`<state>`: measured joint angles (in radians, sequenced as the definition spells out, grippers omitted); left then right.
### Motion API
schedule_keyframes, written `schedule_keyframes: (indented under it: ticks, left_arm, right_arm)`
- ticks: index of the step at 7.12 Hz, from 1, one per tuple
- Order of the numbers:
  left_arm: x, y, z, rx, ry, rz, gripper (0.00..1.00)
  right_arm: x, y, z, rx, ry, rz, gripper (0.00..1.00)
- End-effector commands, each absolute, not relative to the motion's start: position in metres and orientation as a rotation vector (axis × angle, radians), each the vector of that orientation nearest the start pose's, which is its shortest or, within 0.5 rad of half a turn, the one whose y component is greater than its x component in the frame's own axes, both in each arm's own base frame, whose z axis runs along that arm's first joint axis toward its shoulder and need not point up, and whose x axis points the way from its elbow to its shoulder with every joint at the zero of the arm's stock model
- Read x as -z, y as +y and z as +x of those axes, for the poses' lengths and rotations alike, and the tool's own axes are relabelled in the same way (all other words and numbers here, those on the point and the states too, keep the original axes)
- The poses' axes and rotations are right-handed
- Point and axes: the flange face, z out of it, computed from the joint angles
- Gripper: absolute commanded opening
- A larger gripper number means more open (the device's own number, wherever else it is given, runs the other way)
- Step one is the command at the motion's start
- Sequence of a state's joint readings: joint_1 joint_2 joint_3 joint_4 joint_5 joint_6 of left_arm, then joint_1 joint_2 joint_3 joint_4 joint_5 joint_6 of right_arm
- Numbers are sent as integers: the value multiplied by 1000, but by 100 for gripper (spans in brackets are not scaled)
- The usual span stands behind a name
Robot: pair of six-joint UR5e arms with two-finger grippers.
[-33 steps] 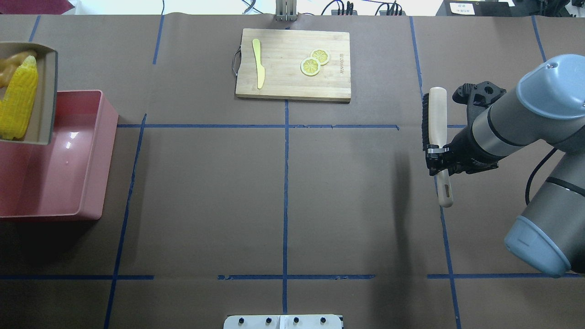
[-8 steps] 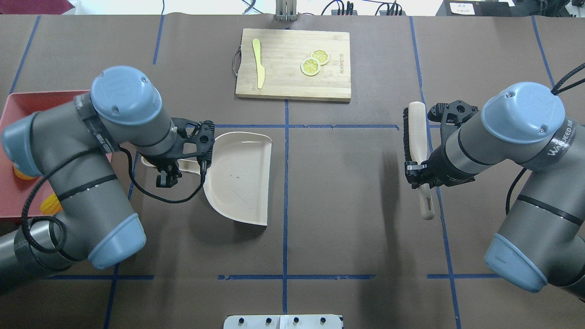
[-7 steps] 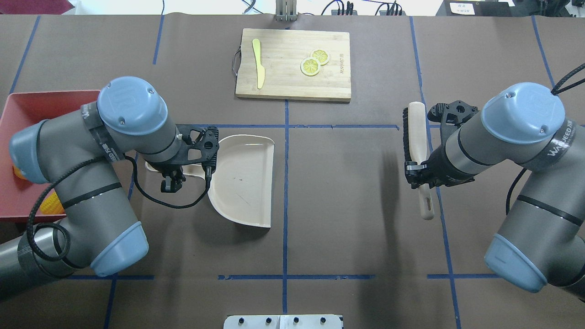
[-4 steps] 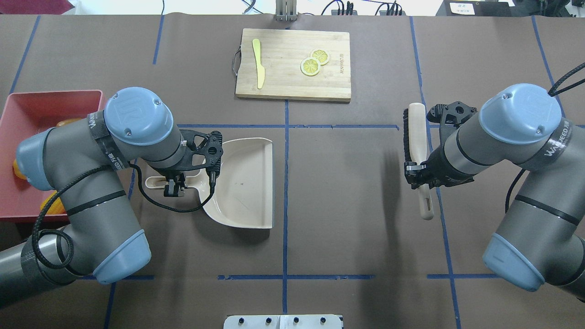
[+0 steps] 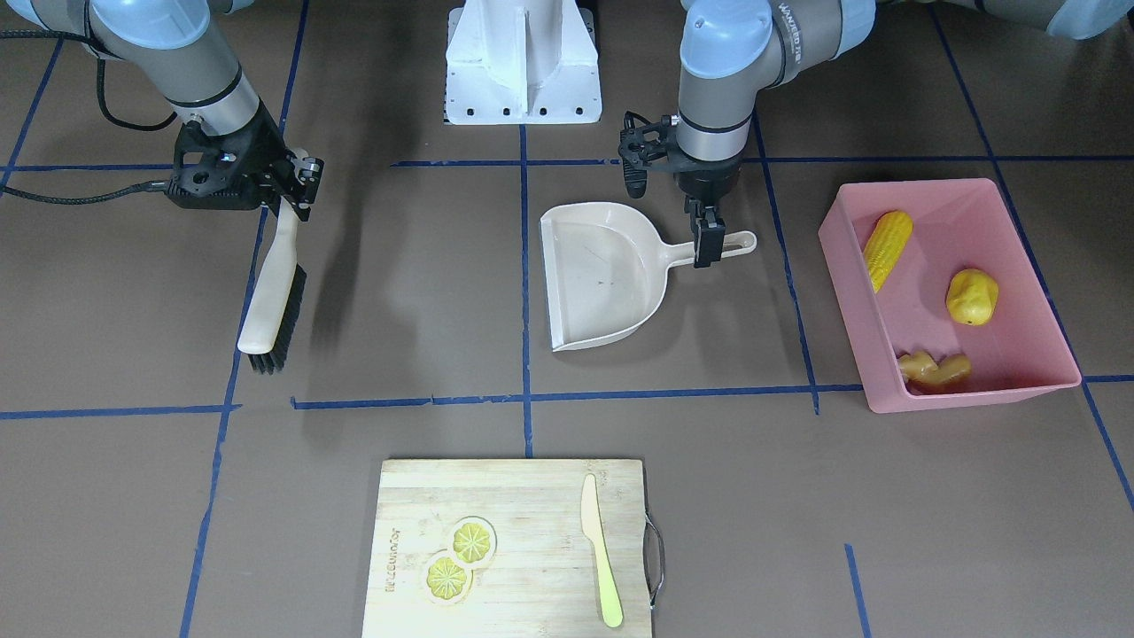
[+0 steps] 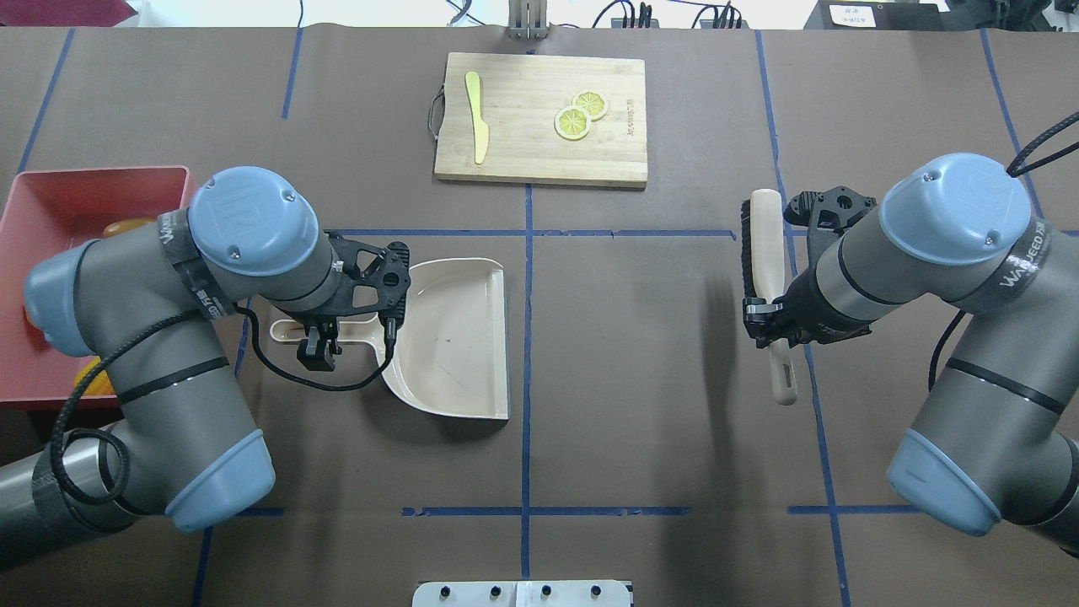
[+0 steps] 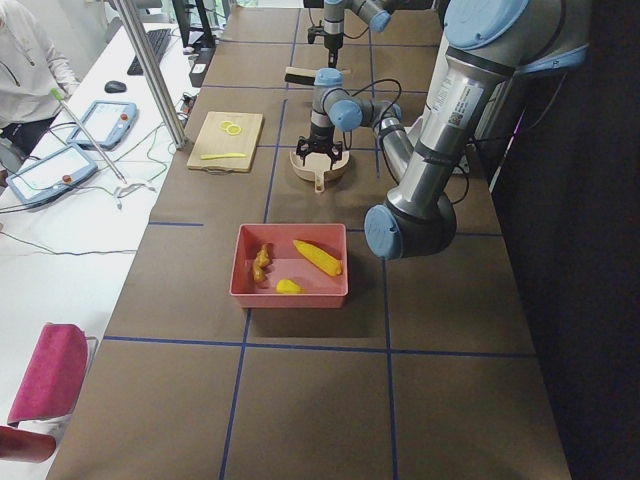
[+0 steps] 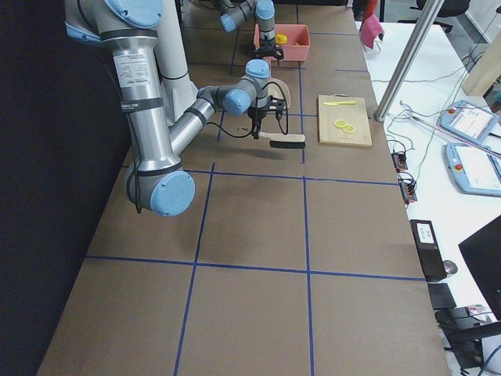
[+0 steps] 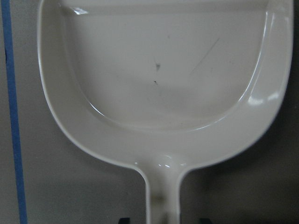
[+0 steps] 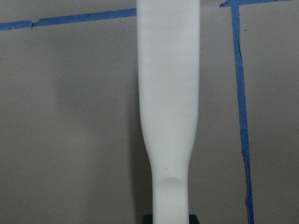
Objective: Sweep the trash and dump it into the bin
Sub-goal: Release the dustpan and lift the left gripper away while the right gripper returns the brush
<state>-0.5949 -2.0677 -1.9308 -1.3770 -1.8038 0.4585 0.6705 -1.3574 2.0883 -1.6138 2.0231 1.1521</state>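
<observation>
Next, my right gripper sets the brush down on the bare table (image 5: 90, 249) past the long blue tape line, farther from the dustpan.
The pink bin (image 5: 974, 395) stands at my left end of the table and shows partly behind my left arm in the overhead view (image 6: 50, 190). In it lie the corn cob (image 5: 888, 248), the yellow potato-like lump (image 5: 972, 297) and the ginger root (image 5: 932, 369). My left gripper (image 5: 707, 244) is open just above the handle of the empty beige dustpan (image 5: 602, 275), lying flat near the table's middle (image 6: 451, 337). My right gripper (image 5: 297, 182) is shut on the handle of the brush (image 5: 270, 297), bristles sideways, just above the table.
A wooden cutting board (image 5: 532, 496) with two lemon slices (image 5: 459, 556) and a pale yellow knife (image 5: 601, 549) lies at the table's far edge. The robot base (image 5: 523, 62) stands on the near side. Blue tape lines mark the brown table cover.
My left arm has carried the dustpan from over the bin to the table's middle and turned it level; the trash now lies in the bin. The right arm with the brush shifted slightly inward.
</observation>
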Motion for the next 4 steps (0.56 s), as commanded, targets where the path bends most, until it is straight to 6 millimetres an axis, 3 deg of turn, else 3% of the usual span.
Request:
schedule_keyframes:
  ticks: [1, 2, 3, 4]
  left_arm:
    - [-266, -456, 366, -1347, 388, 652, 100]
    - [-294, -466, 319, -1271, 363, 616, 100]
    - [-332, -492, 263, -1176, 315, 553, 91]
    - [-369, -531, 210, -1064, 322, 472, 95]
  right_arm:
    - [-338, -390, -337, -46, -780, -11, 1]
    - [-353, -392, -323, -27, -759, -4, 1]
    - [-369, -390, -294, -10, -742, 9, 1]
    - [-396, -383, -265, 7, -758, -10, 2]
